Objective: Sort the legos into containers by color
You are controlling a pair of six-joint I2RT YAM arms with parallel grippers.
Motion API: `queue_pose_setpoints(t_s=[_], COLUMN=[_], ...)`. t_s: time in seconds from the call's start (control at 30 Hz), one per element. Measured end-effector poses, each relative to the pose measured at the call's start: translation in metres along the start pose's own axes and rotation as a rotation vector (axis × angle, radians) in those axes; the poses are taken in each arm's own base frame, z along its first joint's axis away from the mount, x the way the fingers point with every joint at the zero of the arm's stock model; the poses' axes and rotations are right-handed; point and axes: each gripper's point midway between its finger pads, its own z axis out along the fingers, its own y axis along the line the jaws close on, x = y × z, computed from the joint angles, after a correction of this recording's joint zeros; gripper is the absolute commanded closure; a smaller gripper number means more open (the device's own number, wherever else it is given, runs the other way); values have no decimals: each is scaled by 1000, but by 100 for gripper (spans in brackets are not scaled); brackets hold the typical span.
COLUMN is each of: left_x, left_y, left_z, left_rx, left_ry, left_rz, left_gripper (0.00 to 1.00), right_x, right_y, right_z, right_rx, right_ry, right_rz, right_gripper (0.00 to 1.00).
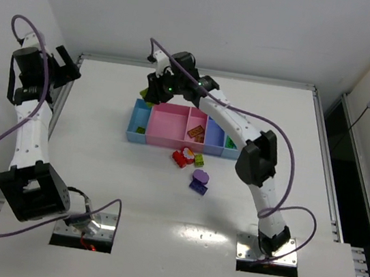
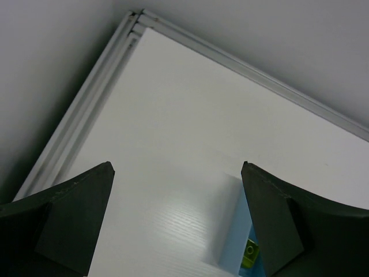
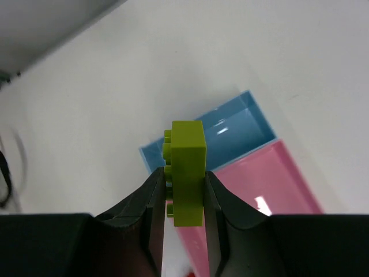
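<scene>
The robot's right gripper should release its yellow-green lego in the light-blue container (image 1: pixel 140 122) (image 3: pixel 210 148), just behind the other yellow-green lego. The held lego now hangs over that container.
My right gripper (image 3: pixel 183 180) is shut on a yellow-green lego (image 3: pixel 188 164), which stands upright between the fingers. It hangs over the left light-blue container (image 3: pixel 230 134), beside the pink container (image 3: pixel 282 182). From above, the right gripper (image 1: pixel 154 95) is at the left end of the container row (image 1: pixel 170 143). Another yellow-green lego (image 1: pixel 140 130) lies in that blue bin and also shows as a yellow-green lego (image 2: pixel 250 251) in the left wrist view. On the table in front lie a red and orange lego cluster (image 1: pixel 182 157), a yellow-green lego (image 1: pixel 199 160) and purple legos (image 1: pixel 200 180). My left gripper (image 2: pixel 177 167) is open and holds nothing.
An orange lego (image 1: pixel 197 133) lies in a pink compartment and a green lego (image 1: pixel 230 143) at the right end of the row. The left gripper (image 1: pixel 64 66) hovers by the table's far left corner, near the raised table rim (image 2: pixel 86 109).
</scene>
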Motion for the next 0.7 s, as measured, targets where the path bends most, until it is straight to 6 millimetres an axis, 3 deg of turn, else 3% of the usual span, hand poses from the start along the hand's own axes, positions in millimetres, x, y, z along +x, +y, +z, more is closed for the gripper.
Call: queue_pose_setpoints(t_s=[0.13,0.27,0.43,0.53,0.7], left_x=[3,7,12,14,15], left_y=[23,24,18,15,12], left_z=[-4,-7,-11,-11,-12], left_rx=[-54,-37,-1,15,34], left_ry=[24,45,66,73,82], left_rz=[-16,0,18,22,21], left_gripper=[0,0,0,0,0], right_x=[28,42,41,46,57], right_y=[-4,3,11,16,17], right_z=[35,51,65,71,76], right_rx=[33,28,7,1,11], right_ry=[33,45,23,34,53], right_rz=[275,406,465,476,483], right_gripper=[100,100,100,94,94])
